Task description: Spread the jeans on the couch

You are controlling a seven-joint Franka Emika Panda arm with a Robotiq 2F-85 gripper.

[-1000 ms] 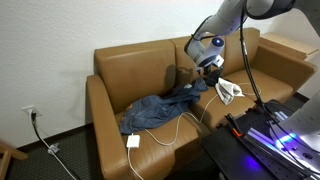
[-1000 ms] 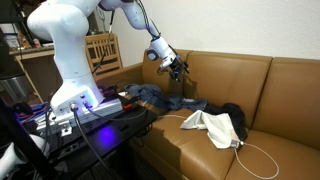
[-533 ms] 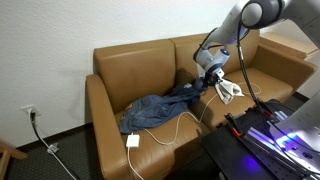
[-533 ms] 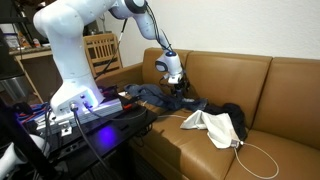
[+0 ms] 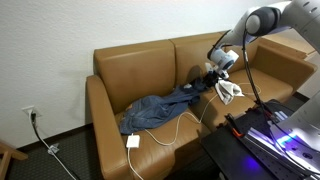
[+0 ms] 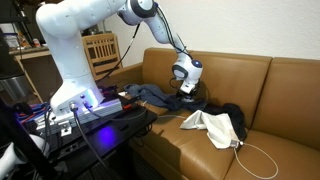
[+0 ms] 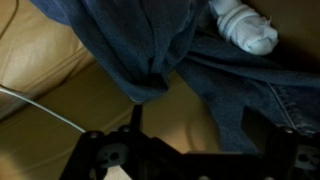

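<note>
Next, my gripper grips the end of the jeans' leg [image 5: 196, 88] [image 7: 188, 64] nearest the white cloth, because lifting there can spread out the rumpled jeans.
The jeans [image 5: 160, 108] lie rumpled on the left and middle cushions of the tan-brown couch [image 5: 130, 68], one leg reaching toward the right. They also show in an exterior view [image 6: 150, 97] on the couch [image 6: 290, 85]. My gripper [image 5: 216, 76] hovers low over the far end of that leg, also seen in an exterior view [image 6: 187, 90]. In the wrist view the gripper [image 7: 198, 132] has its fingers apart, with a fold of the jeans [image 7: 150, 50] and bare couch leather [image 7: 60, 70] beyond them. Nothing is clamped between the fingers.
A white cloth [image 5: 229, 91] lies on the right cushion beside the gripper, next to a dark item [image 6: 233, 113]. A white cable runs in front of the jeans to a square plug block [image 5: 133, 141] at the front edge. The robot base and a lit stand [image 5: 262, 135] are in front.
My gripper has moved down and to the right along the couch, from over the middle of the seat to the end of the jeans leg. The jeans look the same.
</note>
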